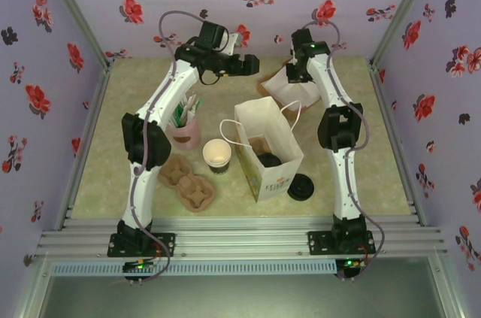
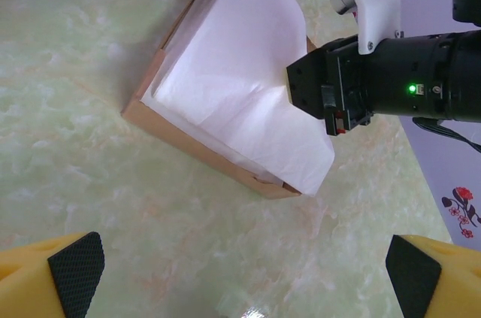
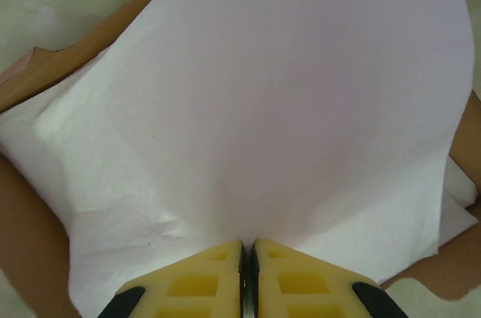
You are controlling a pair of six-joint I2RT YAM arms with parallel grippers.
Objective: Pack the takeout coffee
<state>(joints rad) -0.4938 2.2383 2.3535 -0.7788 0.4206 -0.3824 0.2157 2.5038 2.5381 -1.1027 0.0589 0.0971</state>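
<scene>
I need to open my right gripper's closed fingers, as the top napkin barely goes into their ends, and pinch a deeper fold (image 3: 250, 216) close by before I lift the napkin from the box.
The takeout coffee cup (image 1: 217, 155) stands open and upright, left of the white paper bag (image 1: 268, 146). Its round black lid (image 1: 301, 186) lies flat on the table, right of the bag. My right gripper (image 3: 248, 256) is at the back over a brown box (image 3: 30, 258) of white napkins. It is shut on the top napkin (image 3: 301, 107), which rises in a peak from the stack. My left gripper (image 2: 244, 273) is open over bare table just beside that box (image 2: 188, 136), with nothing between its fingers. Both grippers, left (image 1: 252, 65) and right (image 1: 294, 76), are far behind the cup.
A pink cup of stirrers (image 1: 184, 127) stands left of the coffee cup. Brown pulp carriers (image 1: 188, 184) lie at the front left. Another carrier (image 1: 259, 145) with a dark round thing sits inside the bag. Floral walls close in the back and sides.
</scene>
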